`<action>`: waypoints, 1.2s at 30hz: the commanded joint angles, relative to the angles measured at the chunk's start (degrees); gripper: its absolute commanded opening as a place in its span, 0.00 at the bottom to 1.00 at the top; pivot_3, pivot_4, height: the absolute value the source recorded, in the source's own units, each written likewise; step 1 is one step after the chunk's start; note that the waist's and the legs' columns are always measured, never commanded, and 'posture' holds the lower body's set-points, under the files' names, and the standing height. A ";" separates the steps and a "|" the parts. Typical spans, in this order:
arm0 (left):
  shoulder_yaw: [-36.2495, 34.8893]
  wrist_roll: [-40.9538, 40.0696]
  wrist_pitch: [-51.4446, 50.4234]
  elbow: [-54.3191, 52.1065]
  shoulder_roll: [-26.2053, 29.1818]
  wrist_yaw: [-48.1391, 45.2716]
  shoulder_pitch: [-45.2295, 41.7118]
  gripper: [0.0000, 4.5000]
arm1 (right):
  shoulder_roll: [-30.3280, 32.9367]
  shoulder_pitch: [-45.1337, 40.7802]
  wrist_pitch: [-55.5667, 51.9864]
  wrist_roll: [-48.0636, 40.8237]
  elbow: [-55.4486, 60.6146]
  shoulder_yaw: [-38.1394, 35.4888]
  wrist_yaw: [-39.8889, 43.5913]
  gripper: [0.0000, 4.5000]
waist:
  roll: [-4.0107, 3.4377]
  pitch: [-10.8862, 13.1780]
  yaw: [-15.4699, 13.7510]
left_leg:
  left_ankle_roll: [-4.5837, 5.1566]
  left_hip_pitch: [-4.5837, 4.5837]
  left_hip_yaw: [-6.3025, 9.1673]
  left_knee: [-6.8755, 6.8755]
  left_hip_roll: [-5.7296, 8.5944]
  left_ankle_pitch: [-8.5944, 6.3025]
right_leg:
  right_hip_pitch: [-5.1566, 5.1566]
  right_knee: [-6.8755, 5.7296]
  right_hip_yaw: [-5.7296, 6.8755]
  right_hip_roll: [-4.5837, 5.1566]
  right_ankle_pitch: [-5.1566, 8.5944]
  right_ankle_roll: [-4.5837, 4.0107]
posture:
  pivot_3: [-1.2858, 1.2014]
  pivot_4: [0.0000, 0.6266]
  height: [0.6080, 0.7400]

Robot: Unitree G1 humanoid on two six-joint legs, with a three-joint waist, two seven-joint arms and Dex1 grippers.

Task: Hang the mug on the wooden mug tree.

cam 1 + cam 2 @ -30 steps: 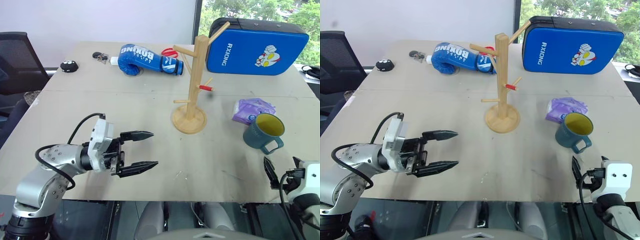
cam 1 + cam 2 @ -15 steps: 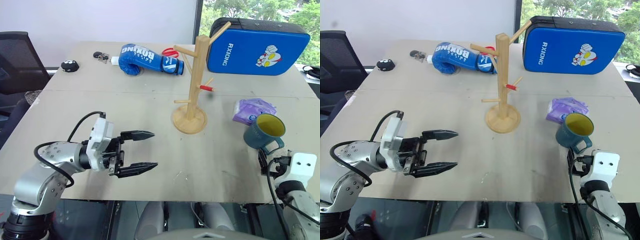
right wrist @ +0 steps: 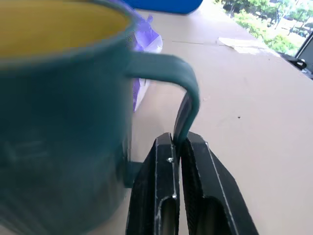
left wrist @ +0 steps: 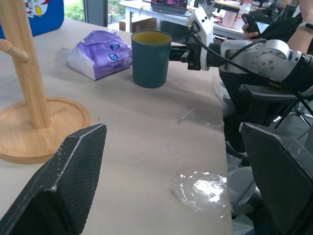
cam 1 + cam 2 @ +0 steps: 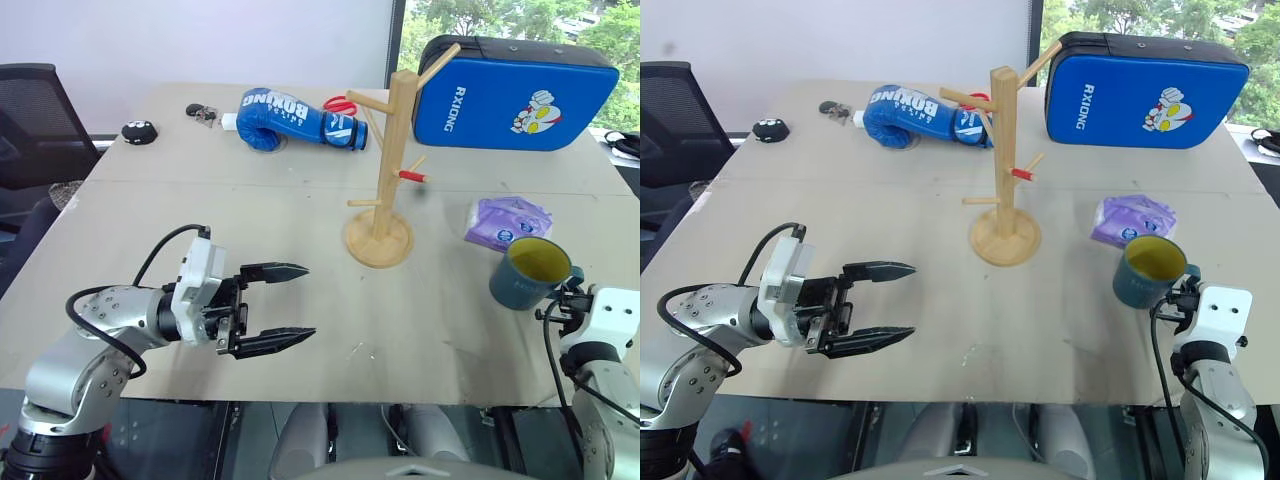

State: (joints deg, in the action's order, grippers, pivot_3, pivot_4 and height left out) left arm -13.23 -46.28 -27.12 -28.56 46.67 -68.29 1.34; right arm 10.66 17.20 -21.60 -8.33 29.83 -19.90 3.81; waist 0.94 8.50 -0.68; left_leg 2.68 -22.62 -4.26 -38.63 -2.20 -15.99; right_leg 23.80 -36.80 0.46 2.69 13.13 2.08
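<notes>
The mug will hang just below the red-tipped peg of the wooden mug tree [image 5: 393, 215] when my right gripper lets go of it.
The teal-blue mug [image 5: 530, 272] with a yellow inside stands upright on the table's right side, its loop handle [image 3: 171, 73] turned to the right. My right gripper [image 3: 177, 144] is shut on the lower part of that handle; the left wrist view shows it [image 4: 183, 53] reaching the mug [image 4: 150, 58] from the side. The wooden mug tree [image 5: 390, 150] stands mid-table to the mug's left, with a red-tipped peg. Near the front left, my left gripper [image 5: 308, 300] hovers open with nothing between its fingers.
A purple tissue pack [image 5: 508, 220] lies just behind the mug. A blue pad [image 5: 515, 92], a blue boxing glove [image 5: 295, 118], red scissors [image 5: 342, 104], keys [image 5: 203, 114] and a small black object [image 5: 138, 131] line the far edge. A person [image 4: 288, 29] sits off to my right.
My right gripper moved forward to the mug's handle and shut on it; the mug shifted slightly. The left gripper stayed still and open.
</notes>
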 commanded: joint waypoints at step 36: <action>-15.34 -14.50 -5.00 -7.08 -3.57 11.92 8.65 1.00 | 33.42 -52.70 -38.68 -37.52 6.08 14.09 20.51 0.01 | 0.14 0.18 1.27 | 0.10 -0.13 0.07 0.04 0.04 -0.05 | 0.06 0.03 0.05 0.11 -0.04 -0.04 | 0.52 0.24 1.00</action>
State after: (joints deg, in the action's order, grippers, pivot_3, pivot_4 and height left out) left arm -27.03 -59.23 -32.14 -33.31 43.14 -57.69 9.83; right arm 44.02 -33.53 -60.05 -46.85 35.33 -6.26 25.44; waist 1.07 8.68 0.59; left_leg 2.78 -22.74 -4.19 -38.60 -2.16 -16.04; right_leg 23.86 -36.77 0.51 2.79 13.08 2.03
